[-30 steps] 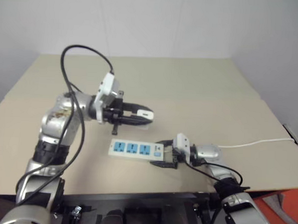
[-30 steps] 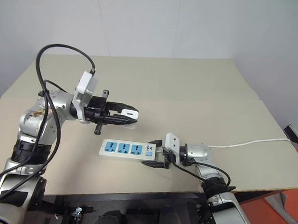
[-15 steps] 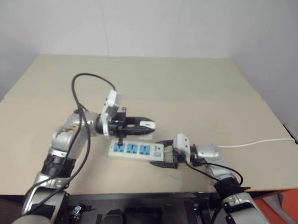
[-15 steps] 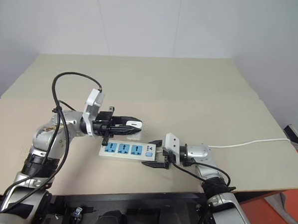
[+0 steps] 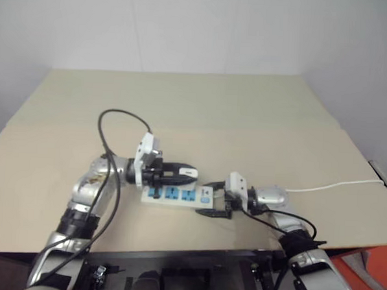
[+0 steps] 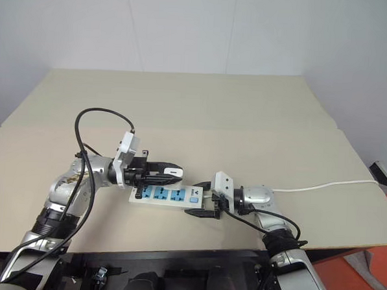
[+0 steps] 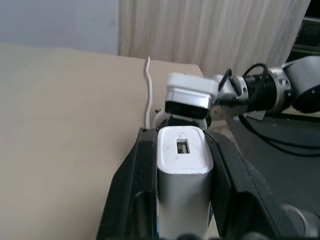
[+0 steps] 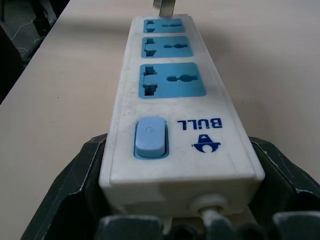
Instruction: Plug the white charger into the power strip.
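Note:
The robot's left gripper will release the white charger in the power strip's blue outlet [image 5: 188,196] nearest the blue switch.
The power strip [image 5: 175,195], a white bar with three blue outlets and a blue switch [image 8: 150,137], lies on the tan table [image 5: 201,113]. My right gripper [image 5: 212,200] is shut on its switch end, one black finger [image 8: 75,185] on each long side. My left gripper [image 5: 182,173] points level towards the right arm and is shut on the white charger [image 7: 182,155], which sits between its black fingers [image 7: 135,185]. The charger [image 6: 174,172] hovers just over the outlet nearest the switch. A grey metal prong [image 8: 165,7] shows at the strip's far end.
The strip's thin white cord [image 5: 334,186] runs off to the table's right edge. The table's front edge [image 5: 175,251] is close below both arms. A black cable [image 5: 113,124] loops above the left arm. Something orange-red [image 5: 381,278] lies beyond the table's front right corner.
My left gripper has come down with the charger from well above the table to just over the strip. The right gripper and the strip have stayed put.

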You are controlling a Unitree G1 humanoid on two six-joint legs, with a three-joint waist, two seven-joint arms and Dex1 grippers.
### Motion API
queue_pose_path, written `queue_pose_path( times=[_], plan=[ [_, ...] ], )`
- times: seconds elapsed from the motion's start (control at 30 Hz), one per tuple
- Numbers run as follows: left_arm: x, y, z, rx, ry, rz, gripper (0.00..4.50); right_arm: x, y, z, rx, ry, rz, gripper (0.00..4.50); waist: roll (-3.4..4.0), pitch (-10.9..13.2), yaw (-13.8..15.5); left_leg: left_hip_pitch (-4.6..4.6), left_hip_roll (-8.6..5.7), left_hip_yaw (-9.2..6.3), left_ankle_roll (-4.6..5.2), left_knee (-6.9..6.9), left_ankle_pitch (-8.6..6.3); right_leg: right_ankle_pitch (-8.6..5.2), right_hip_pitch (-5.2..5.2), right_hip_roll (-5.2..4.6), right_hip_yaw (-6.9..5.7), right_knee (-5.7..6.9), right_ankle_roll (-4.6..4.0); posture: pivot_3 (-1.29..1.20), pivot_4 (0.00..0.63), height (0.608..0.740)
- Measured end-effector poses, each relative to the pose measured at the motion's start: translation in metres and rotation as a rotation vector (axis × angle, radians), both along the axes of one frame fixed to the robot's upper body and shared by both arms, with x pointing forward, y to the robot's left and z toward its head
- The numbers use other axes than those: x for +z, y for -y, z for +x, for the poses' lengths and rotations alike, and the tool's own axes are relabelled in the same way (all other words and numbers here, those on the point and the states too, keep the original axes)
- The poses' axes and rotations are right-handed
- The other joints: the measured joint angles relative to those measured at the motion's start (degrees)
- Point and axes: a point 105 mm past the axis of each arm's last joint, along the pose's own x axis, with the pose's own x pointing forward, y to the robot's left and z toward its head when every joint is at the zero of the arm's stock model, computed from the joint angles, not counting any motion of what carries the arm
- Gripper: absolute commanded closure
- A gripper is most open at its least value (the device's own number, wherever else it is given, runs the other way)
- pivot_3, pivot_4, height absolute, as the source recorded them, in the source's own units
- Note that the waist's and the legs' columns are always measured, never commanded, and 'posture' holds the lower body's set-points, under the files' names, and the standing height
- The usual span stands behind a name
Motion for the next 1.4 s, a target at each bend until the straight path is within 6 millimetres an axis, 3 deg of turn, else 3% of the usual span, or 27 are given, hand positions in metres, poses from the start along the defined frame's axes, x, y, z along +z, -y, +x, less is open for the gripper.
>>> queue_pose_path(
  times=[0.83, 1.4],
  plan=[
    [-0.027, 0.01, -0.001, -0.009, -0.012, 0.013, 3.48, 0.001, 0.001, 0.0, 0.0, -0.016, -0.004, 1.07, 0.03, 0.03, -0.01, -0.28, -0.01, -0.01, 0.0, -0.04, 0.0, 0.13, -0.1, -0.04, -0.02, -0.37, 0.14, 0.0, 0.15, 0.74],
    [-0.037, 0.007, 0.001, -0.017, 0.001, 0.018, 3.48, 0.002, 0.001, -0.001, -0.002, -0.013, -0.004, 1.07, 0.04, 0.04, -0.07, -0.39, 0.02, -0.02, 0.0, -0.07, 0.0, 0.12, -0.19, -0.01, -0.04, -0.4, 0.15, 0.0, 0.15, 0.74]
  ],
)
